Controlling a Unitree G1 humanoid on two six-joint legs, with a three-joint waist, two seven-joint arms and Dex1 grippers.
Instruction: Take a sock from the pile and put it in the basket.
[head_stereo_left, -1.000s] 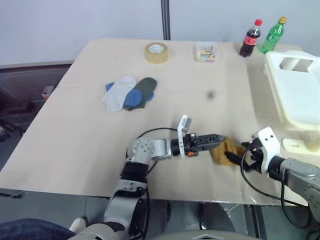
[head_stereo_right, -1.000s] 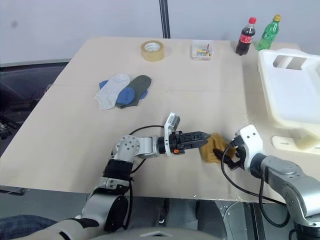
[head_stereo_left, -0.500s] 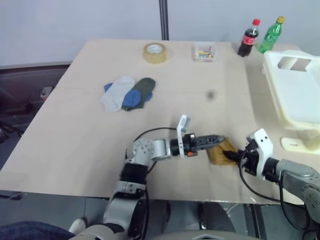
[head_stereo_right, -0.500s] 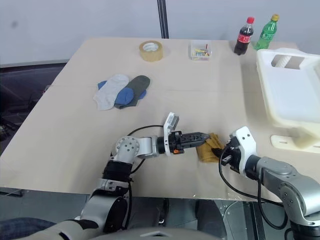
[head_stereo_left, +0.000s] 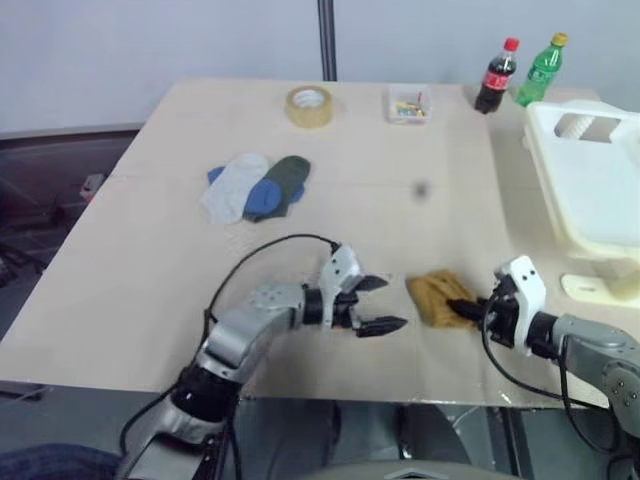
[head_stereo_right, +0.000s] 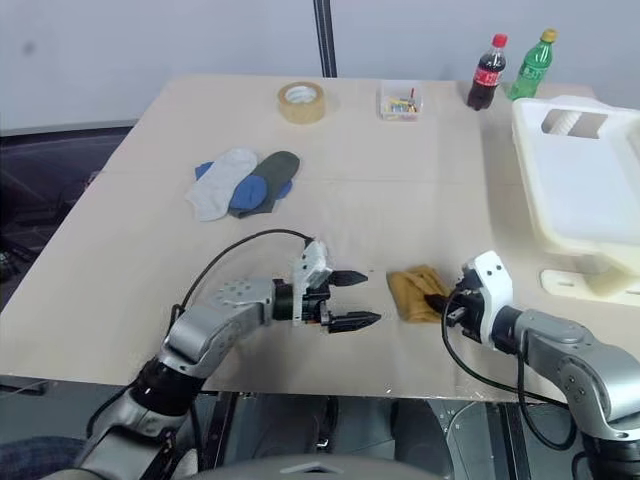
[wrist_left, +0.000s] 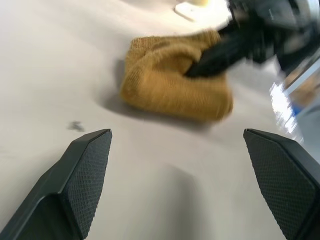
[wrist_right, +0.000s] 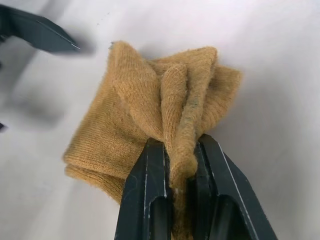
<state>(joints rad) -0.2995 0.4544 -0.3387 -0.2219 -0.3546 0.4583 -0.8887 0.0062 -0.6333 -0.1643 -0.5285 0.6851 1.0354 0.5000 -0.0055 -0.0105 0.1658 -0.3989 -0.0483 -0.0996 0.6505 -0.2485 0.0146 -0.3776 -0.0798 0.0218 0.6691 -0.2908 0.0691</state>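
Observation:
I will release the yellow sock, now crumpled near the table's front edge, with my right gripper on the cream-white basket's bottom (head_stereo_left: 618, 205), toward the basket's end near the small white piece.
A mustard-yellow sock (head_stereo_left: 433, 296) lies crumpled near the table's front edge, apart from the pile (head_stereo_left: 258, 186) of white, blue and dark green socks at the far left. My right gripper (wrist_right: 176, 150) is shut on a raised fold of the yellow sock (wrist_right: 150, 115). A short way to its left, my left gripper (head_stereo_left: 387, 303) stands open and empty, pointing at the sock (wrist_left: 170, 85). The cream-white basket (head_stereo_right: 575, 180) stands at the table's right side.
Along the far edge stand a tape roll (head_stereo_left: 309, 105), a small clear box (head_stereo_left: 411, 103), a cola bottle (head_stereo_left: 498, 76) and a green bottle (head_stereo_left: 541, 70). A small white piece (head_stereo_left: 595, 288) lies below the basket. The table's front edge runs just in front of both grippers.
My left gripper has drawn back to the left, away from the yellow sock, and rolled so its open fingers show. My right gripper has shut on the sock.

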